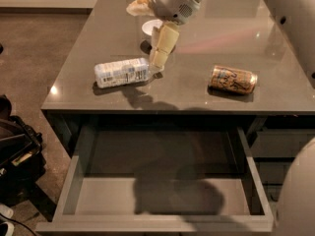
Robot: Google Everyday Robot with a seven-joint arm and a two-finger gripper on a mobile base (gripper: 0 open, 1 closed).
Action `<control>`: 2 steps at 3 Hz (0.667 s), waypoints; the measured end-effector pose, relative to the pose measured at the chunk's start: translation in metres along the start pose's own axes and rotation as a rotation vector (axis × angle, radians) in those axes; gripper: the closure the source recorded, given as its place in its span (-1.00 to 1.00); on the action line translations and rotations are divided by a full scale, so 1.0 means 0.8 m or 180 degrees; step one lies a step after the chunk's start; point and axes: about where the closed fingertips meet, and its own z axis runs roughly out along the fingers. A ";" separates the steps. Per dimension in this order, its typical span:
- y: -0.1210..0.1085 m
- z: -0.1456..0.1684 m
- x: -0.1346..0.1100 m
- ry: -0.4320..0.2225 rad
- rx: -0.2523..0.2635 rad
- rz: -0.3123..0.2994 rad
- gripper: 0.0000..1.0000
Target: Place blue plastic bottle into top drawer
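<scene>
I move to the white plastic bottle next and close my gripper on the bottle's body (140, 70), beside its cap.
The white plastic bottle (120, 73) lies on its side on the grey counter, left of centre, label up. My gripper (157, 63) reaches down from the top of the view and its tip is at the bottle's right end, hiding the cap. The top drawer (162, 200) is pulled wide open below the counter's front edge, and its flat grey interior holds nothing but my arm's shadow.
A gold-orange drink can (232, 79) lies on its side on the counter's right part. A white bowl (149, 27) stands behind my gripper, partly hidden. My arm's white body fills the right edge. Dark bags (15, 146) sit on the floor at left.
</scene>
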 end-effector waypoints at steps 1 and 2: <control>-0.023 0.033 0.022 0.0010 -0.0208 0.0039 -1.00; -0.058 0.066 0.033 -0.0063 -0.0378 0.0014 -1.00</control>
